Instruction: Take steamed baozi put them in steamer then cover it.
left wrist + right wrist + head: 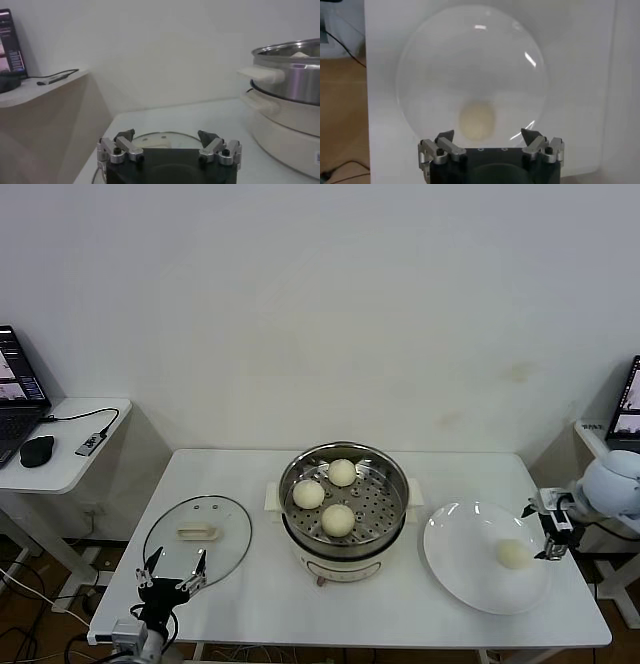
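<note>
My right gripper should close on the opposite sides of the baozi [515,554] [477,121] that lies on the white plate, taking it around its middle.
Three cream-white baozi [338,519] lie on the perforated tray of the steel steamer [395,474] at the table's middle. A further baozi [514,554] rests on the white plate [460,554] to the right. My right gripper [549,531] stands open just right of that bun, at the plate's right rim; its wrist view has the baozi [476,120] just ahead of the open gripper [487,134]. The glass cover [197,539] lies flat on the table's left part. My left gripper [172,570] is open at the cover's near edge, and its own view shows the gripper [165,135] in front of the cover [155,139].
A side table [75,459] at the left carries a laptop [15,399], a mouse [37,450] and a cable. A second laptop [628,409] stands at the far right. The steamer's handle [264,74] and cream base [285,131] rise to one side of the left gripper.
</note>
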